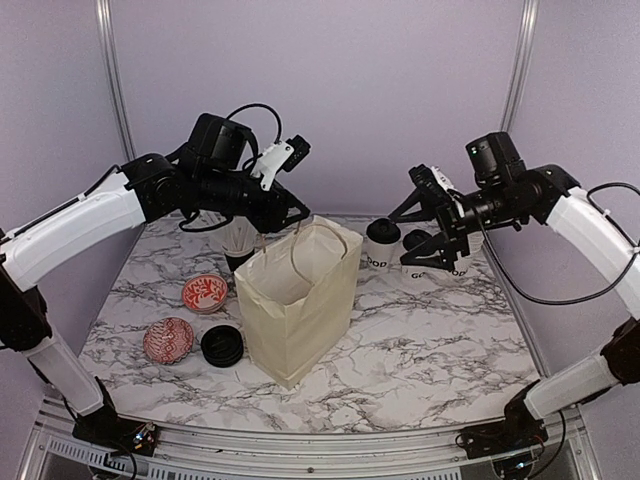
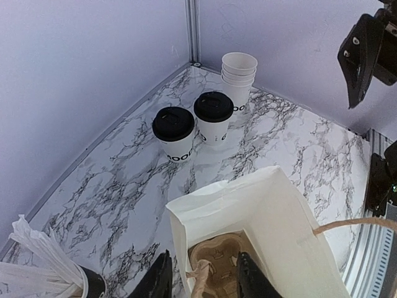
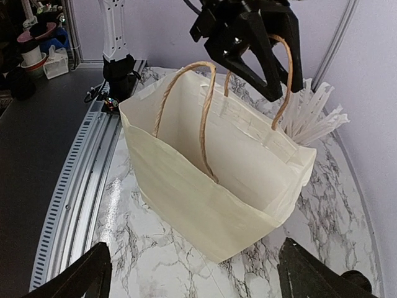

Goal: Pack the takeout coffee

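Observation:
The bag's far handle is loose in my left gripper, so next I close it on that handle and take the near handle point(image 3: 204, 121) with my right gripper before packing coffee.
Two takeout coffee cups, white with black lids, stand at the back right: one point(image 1: 381, 243) point(image 2: 173, 130) nearer the bag, the other point(image 1: 416, 268) point(image 2: 213, 115) partly behind my right gripper. A cream paper bag point(image 1: 300, 300) point(image 3: 211, 180) stands open mid-table with a brown cardboard carrier point(image 2: 226, 261) on its floor. My left gripper point(image 1: 290, 218) point(image 2: 203, 279) hovers over the bag's far rim, fingers apart, one twine handle point(image 2: 200, 282) loose between them. My right gripper point(image 1: 415, 238) point(image 3: 195, 276) is wide open beside the cups, facing the bag, holding nothing.
A stack of lidless white cups point(image 2: 239, 77) stands in the back corner to the right of the coffees. A black cup of white sticks point(image 1: 238, 245) sits behind the bag. Two red-patterned bowls point(image 1: 204, 292) point(image 1: 168, 340) and a loose black lid point(image 1: 222, 346) lie at the left.

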Robot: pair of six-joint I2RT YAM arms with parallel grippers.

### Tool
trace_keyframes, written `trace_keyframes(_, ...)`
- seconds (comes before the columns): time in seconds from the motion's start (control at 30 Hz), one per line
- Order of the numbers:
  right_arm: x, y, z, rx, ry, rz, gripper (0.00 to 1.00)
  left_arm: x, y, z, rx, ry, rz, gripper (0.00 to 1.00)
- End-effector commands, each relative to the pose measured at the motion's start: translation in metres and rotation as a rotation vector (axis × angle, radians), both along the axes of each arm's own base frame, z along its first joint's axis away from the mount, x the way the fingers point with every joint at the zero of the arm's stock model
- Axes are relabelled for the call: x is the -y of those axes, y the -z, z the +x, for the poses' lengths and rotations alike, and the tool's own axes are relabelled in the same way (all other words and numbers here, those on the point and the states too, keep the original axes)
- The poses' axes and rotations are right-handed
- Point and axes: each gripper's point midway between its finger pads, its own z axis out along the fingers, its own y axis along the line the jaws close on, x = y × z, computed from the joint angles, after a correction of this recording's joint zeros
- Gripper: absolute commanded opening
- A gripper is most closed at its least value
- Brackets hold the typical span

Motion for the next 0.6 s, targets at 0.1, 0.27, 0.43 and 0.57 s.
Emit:
trace_keyframes(0.1, -0.051, 0.004, 0.016, 0.049, -0.013, -0.045, 0.83, -0.022, -0.030, -0.004, 0.005, -0.105, -0.085, 0.48)
trace_keyframes(0.27, -0.085, 0.013, 0.011, 0.060, -0.056, -0.087, 0.75, -0.043, -0.035, -0.015, -0.041, -0.168, -0.111, 0.54)
trace_keyframes(0.43, -0.098, 0.016, 0.015, 0.024, -0.071, -0.099, 0.53, -0.062, -0.024, -0.013, -0.069, -0.261, -0.073, 0.52)
trace_keyframes(0.57, -0.099, 0.011, 0.012, 0.023, -0.074, -0.090, 0.27, -0.058, -0.010, -0.011, -0.109, -0.263, -0.041, 0.45)
